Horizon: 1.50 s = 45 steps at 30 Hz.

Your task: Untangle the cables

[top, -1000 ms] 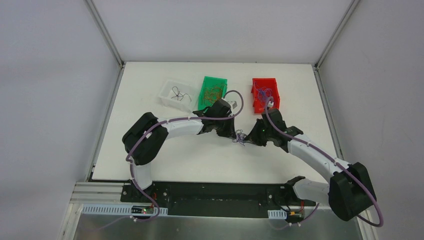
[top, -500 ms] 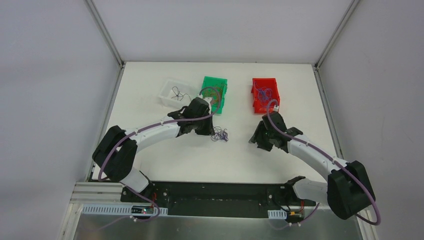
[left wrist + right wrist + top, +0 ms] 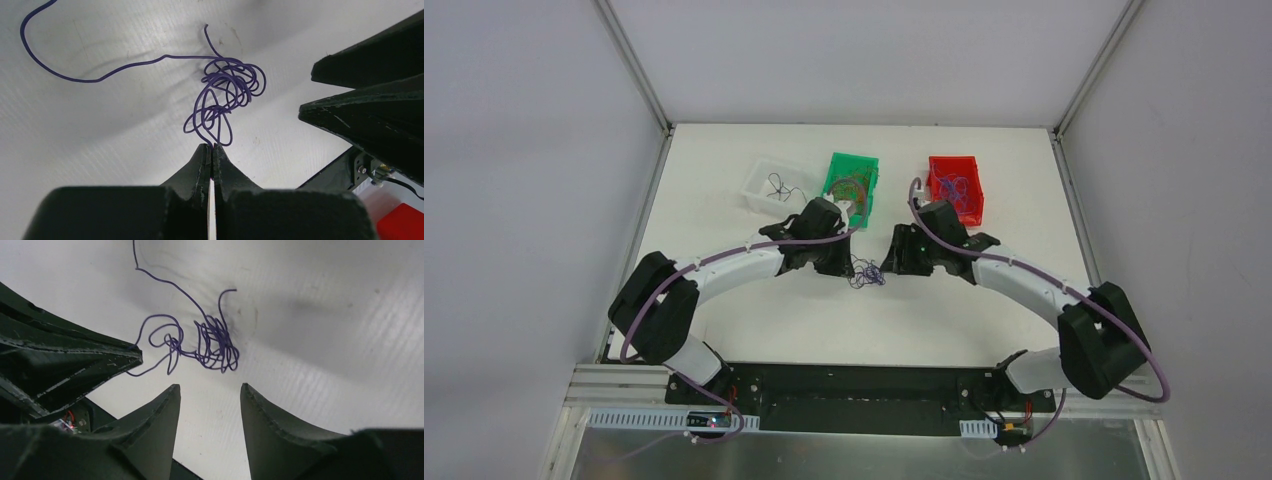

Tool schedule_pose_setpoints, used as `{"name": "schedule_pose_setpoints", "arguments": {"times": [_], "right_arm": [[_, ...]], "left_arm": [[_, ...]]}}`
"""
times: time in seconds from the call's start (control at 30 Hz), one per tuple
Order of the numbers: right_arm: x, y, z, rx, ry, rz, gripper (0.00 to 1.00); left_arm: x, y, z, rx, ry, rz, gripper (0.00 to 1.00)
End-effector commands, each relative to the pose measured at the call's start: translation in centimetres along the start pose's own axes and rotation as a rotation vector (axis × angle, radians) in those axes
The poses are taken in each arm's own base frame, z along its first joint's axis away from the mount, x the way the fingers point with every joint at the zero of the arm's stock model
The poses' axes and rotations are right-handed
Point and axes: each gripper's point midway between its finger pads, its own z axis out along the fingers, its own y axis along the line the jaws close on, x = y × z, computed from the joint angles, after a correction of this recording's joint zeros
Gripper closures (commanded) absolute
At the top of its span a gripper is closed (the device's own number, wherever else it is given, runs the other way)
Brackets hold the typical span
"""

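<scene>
My right gripper needs to take the long loose piece of cable (image 3: 187,296) before both pull apart, as the tangle is still bunched and only my left gripper is holding a cable loop.
A small tangle of thin purple cables (image 3: 865,272) lies on the white table between my two grippers. In the left wrist view the tangle (image 3: 227,92) sits just ahead of my left gripper (image 3: 211,146), which is shut on a loop of it; a long loose strand trails off to the left. In the right wrist view the tangle (image 3: 212,342) lies just beyond my right gripper (image 3: 210,386), which is open and empty. From above, my left gripper (image 3: 848,266) is left of the tangle and my right gripper (image 3: 891,262) is right of it.
Three bins stand at the back: a clear one (image 3: 772,186) with dark wires, a green one (image 3: 852,184) with wires, and a red one (image 3: 955,188) with blue-purple wires. The table's side rails run left and right.
My left gripper pulled the tangle leftward, away from the right gripper. My right arm then swung left and now faces the tangle again, close beside the left gripper.
</scene>
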Motion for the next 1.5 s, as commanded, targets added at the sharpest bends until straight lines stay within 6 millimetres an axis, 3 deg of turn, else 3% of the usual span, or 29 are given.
{"name": "schedule_pose_setpoints", "arguments": {"times": [0.0, 0.33, 0.73, 0.87, 0.97, 1.03, 1.23, 1.47], "right_arm": [[-2.5, 1.9, 1.8, -0.020, -0.028, -0.182, 0.50], [-2.0, 2.9, 6.0, 0.020, 0.051, -0.324, 0.56], [-2.8, 2.2, 7.9, 0.104, 0.051, -0.353, 0.55], [-2.7, 2.5, 8.1, 0.094, 0.062, -0.342, 0.66], [-2.7, 2.7, 7.8, 0.092, 0.069, -0.332, 0.85], [-2.6, 2.6, 7.4, 0.095, 0.072, -0.329, 0.90], [-1.4, 2.8, 7.0, 0.060, 0.113, -0.326, 0.65], [-0.2, 3.7, 7.2, 0.010, 0.159, -0.310, 0.64]], "left_arm": [[0.8, -0.1, -0.6, 0.016, 0.013, 0.029, 1.00], [1.6, 0.9, -0.7, -0.011, 0.015, 0.033, 1.00], [1.9, 1.1, -0.9, -0.012, 0.015, 0.046, 1.00], [2.0, 1.3, -1.0, -0.020, 0.013, 0.050, 1.00], [2.0, 1.5, -1.2, -0.028, 0.009, 0.056, 1.00], [1.8, 1.9, -1.4, -0.052, 0.001, 0.057, 1.00], [1.4, 2.1, -2.2, -0.077, -0.015, 0.078, 1.00], [0.9, 2.0, -2.4, -0.083, -0.013, 0.083, 1.00]]}}
